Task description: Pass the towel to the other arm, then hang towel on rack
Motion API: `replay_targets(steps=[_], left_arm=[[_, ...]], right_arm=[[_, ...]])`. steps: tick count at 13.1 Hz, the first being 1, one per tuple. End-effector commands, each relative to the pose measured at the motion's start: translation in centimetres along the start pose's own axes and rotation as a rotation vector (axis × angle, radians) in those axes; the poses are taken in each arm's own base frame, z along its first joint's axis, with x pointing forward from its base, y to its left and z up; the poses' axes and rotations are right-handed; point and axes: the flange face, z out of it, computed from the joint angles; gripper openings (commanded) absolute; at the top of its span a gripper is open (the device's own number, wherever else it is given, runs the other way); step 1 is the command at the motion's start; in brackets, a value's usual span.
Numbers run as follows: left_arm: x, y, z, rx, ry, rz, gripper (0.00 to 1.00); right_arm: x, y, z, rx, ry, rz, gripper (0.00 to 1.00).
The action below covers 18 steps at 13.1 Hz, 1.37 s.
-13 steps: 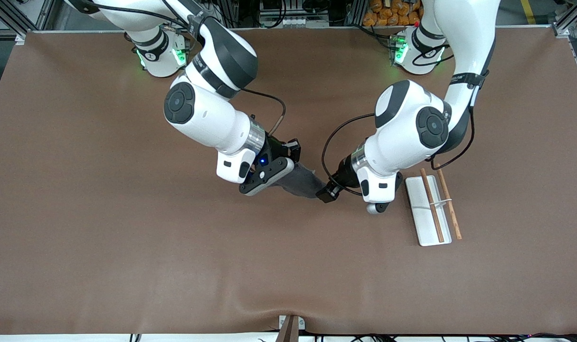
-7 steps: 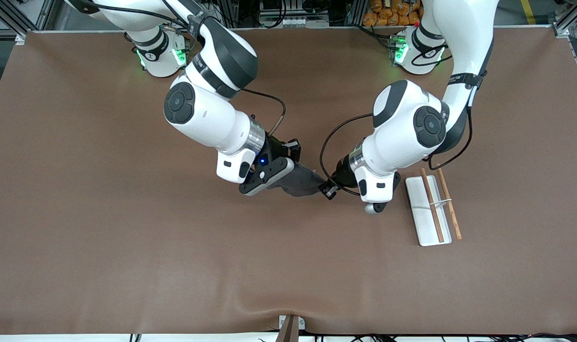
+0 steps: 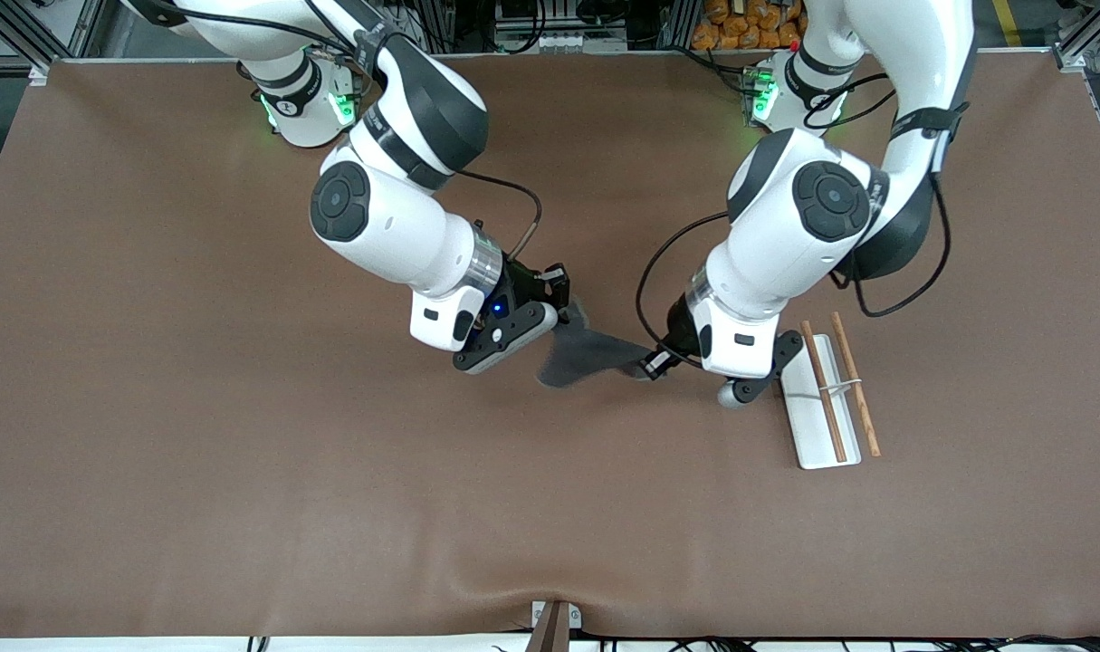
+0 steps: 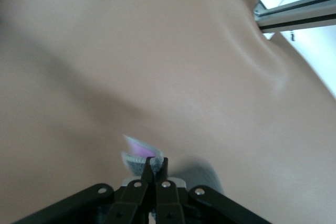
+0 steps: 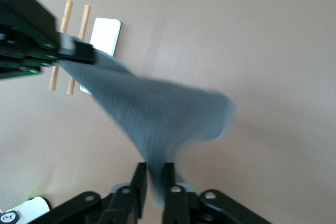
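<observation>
Next, my left gripper releases the dark grey towel across the middle of the rack's brown rods (image 3: 840, 401). The towel now hangs stretched over the table.
The dark grey towel (image 3: 588, 355) hangs stretched in the air between my two grippers, over the middle of the table. My left gripper (image 3: 655, 364) is shut on one corner of it, and the left wrist view shows that corner pinched at the fingertips (image 4: 156, 162). My right gripper (image 3: 568, 315) is open in the right wrist view (image 5: 154, 174). The towel (image 5: 157, 114) runs loosely through the gap between its fingers. The rack (image 3: 808, 426), a white tray base with two brown rods (image 3: 826, 389), lies beside the left gripper toward the left arm's end.
The table is a bare brown mat (image 3: 242, 453). The rack also shows in the right wrist view (image 5: 105, 32), past my left gripper (image 5: 73, 53). Both robot bases stand at the table's back edge.
My left gripper has moved toward the rack with the towel corner, and its arm has swung. The towel has been drawn out longer from the right gripper, which has barely moved.
</observation>
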Motion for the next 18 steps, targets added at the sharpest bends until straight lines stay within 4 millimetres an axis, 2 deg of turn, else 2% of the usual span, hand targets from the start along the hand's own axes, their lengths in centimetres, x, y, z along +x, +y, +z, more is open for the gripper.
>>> replay_targets(steps=[1, 3, 5, 7, 11, 12, 14, 15, 17, 18], left_arm=[[3.1, -3.4, -2.0, 0.111, 0.013, 0.132, 0.0], [6.3, -6.4, -1.9, 0.195, -0.02, 0.234, 0.0], [9.3, -9.2, -1.6, 0.268, -0.039, 0.312, 0.0], [11.7, -11.8, -1.0, 0.333, -0.034, 0.369, 0.0], [17.1, -16.3, -1.7, 0.34, -0.051, 0.382, 0.0], [18.6, -17.7, -1.4, 0.341, -0.063, 0.393, 0.0], [21.2, -20.4, -1.5, 0.341, -0.082, 0.418, 0.0], [22.5, -22.0, -1.1, 0.341, -0.1, 0.424, 0.0], [25.5, -25.9, 1.6, 0.342, -0.16, 0.417, 0.0], [26.4, -27.0, 2.4, 0.342, -0.172, 0.418, 0.0]], right_arm=[[-0.3, 1.0, -2.1, 0.006, -0.036, 0.018, 1.0], [-0.6, 1.5, -3.7, -0.001, -0.064, 0.022, 1.0], [-0.9, 3.7, -6.1, -0.026, -0.101, 0.048, 1.0], [-1.0, 7.4, -9.3, -0.041, -0.129, 0.102, 1.0], [-2.6, 15.8, -16.2, -0.144, -0.192, 0.207, 1.0], [-3.1, 17.2, -17.9, -0.219, -0.194, 0.208, 1.0], [-4.8, 20.0, -20.3, -0.255, -0.256, 0.251, 1.0], [-5.5, 20.8, -21.7, -0.278, -0.262, 0.269, 1.0], [-7.4, 22.4, -24.7, -0.381, -0.245, 0.297, 1.0], [-8.7, 23.1, -26.2, -0.402, -0.24, 0.323, 1.0]])
